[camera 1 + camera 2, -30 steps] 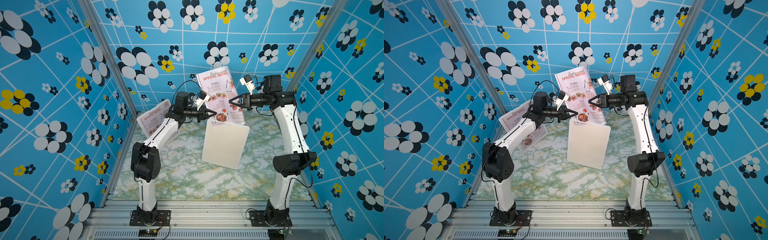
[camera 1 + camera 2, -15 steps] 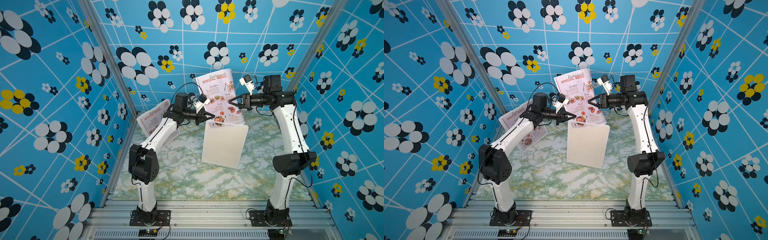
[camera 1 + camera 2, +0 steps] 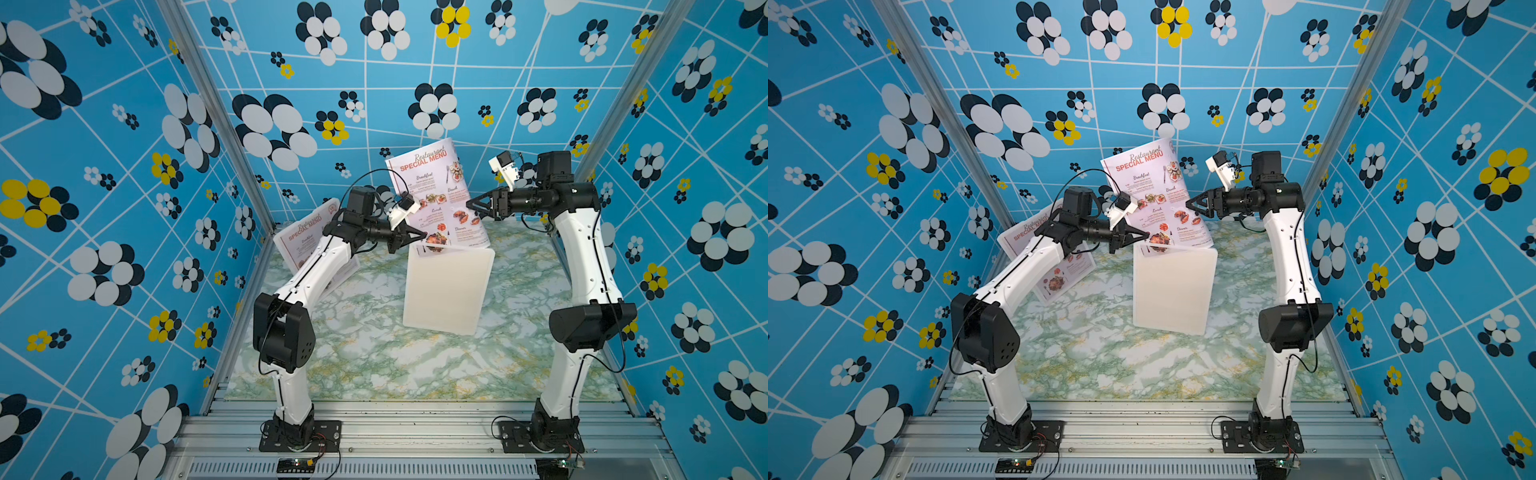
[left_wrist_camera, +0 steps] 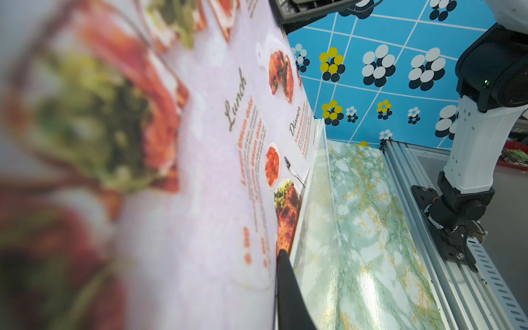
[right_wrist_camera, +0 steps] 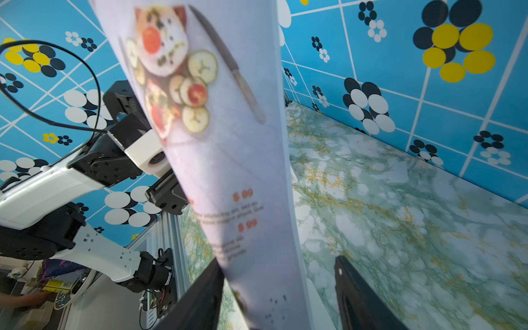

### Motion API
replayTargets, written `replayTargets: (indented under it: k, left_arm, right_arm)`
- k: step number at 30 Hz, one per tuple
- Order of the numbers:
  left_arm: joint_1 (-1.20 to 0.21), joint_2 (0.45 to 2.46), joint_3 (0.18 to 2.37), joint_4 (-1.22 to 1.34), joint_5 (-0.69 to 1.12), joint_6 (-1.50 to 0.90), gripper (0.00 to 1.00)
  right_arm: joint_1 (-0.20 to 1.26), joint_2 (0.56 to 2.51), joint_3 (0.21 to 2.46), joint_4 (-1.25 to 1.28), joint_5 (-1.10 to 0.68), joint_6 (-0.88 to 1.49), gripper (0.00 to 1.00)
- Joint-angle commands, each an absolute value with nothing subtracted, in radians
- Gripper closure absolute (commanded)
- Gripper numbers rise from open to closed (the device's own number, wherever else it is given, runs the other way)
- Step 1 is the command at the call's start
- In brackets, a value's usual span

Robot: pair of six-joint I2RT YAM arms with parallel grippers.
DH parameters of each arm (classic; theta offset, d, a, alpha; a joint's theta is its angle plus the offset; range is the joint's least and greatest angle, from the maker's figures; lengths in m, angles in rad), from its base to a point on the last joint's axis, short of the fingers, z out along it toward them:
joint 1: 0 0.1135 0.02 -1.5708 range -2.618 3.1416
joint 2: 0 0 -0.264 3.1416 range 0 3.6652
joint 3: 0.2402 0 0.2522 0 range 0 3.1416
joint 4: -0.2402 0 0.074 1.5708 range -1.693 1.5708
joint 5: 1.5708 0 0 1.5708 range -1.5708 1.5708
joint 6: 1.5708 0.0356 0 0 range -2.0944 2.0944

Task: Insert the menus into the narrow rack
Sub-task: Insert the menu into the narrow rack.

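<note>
The pink menu sits at a slant across the slot of the white rack, so the robot's right gripper needs to grip the menu's edge lower, near the slot (image 3: pixel 483 229), and straighten the menu first.
One pink menu (image 3: pixel 436 195) (image 3: pixel 1150 195) stands upright, its lower edge in the top slot of the white narrow rack (image 3: pixel 446 291) (image 3: pixel 1173 286). My left gripper (image 3: pixel 419 237) (image 3: pixel 1144 237) is shut on the menu's lower left edge; in the left wrist view the menu (image 4: pixel 200 143) fills the picture beside one black finger (image 4: pixel 288 285). My right gripper (image 3: pixel 471 205) (image 3: pixel 1190 203) is open at the sheet's right edge. In the right wrist view the menu (image 5: pixel 228 171) hangs between its spread fingers (image 5: pixel 205 285). A second menu (image 3: pixel 305 239) (image 3: pixel 1025 232) leans on the left wall.
The rack stands tilted on the green marbled tabletop (image 3: pixel 374 353), about mid-table. Blue flowered walls close in the left, back and right sides. An aluminium rail (image 3: pixel 415 415) with both arm bases runs along the front edge.
My right gripper has opened and let go of the menu's right edge. The left gripper has kept its grip and shifted slightly left and down with the sheet.
</note>
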State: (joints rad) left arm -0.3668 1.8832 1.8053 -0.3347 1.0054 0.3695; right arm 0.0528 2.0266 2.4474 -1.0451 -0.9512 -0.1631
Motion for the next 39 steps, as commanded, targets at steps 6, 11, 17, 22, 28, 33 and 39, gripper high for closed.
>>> replayTargets:
  k: [6, 11, 17, 22, 28, 33, 39]
  left_arm:
    - [-0.365, 1.854, 1.787, -0.422, 0.950, 0.475, 0.91]
    - [-0.367, 1.832, 1.792, -0.437, 0.932, 0.495, 0.91]
    - [-0.368, 1.841, 1.804, -0.448, 0.920, 0.505, 0.91]
    - [-0.368, 1.847, 1.807, -0.444, 0.913, 0.505, 0.91]
    - [-0.368, 1.847, 1.814, -0.445, 0.913, 0.499, 0.90]
    - [-0.368, 1.848, 1.814, -0.449, 0.902, 0.505, 0.89]
    - [-0.367, 1.848, 1.811, -0.459, 0.892, 0.512, 0.85]
  right_arm:
    - [0.051, 1.981, 2.317, -1.078, -0.942, -0.241, 0.22]
    - [0.049, 1.973, 2.249, -1.084, -0.948, -0.278, 0.22]
    - [0.048, 1.964, 2.244, -1.089, -1.088, -0.285, 0.32]
    - [0.048, 1.946, 2.243, -1.083, -1.151, -0.273, 0.46]
    - [0.051, 1.916, 2.212, -1.062, -1.160, -0.259, 0.65]
    - [0.054, 1.908, 2.197, -1.063, -1.157, -0.257, 0.79]
    - [0.061, 1.907, 2.187, -1.062, -1.132, -0.259, 0.84]
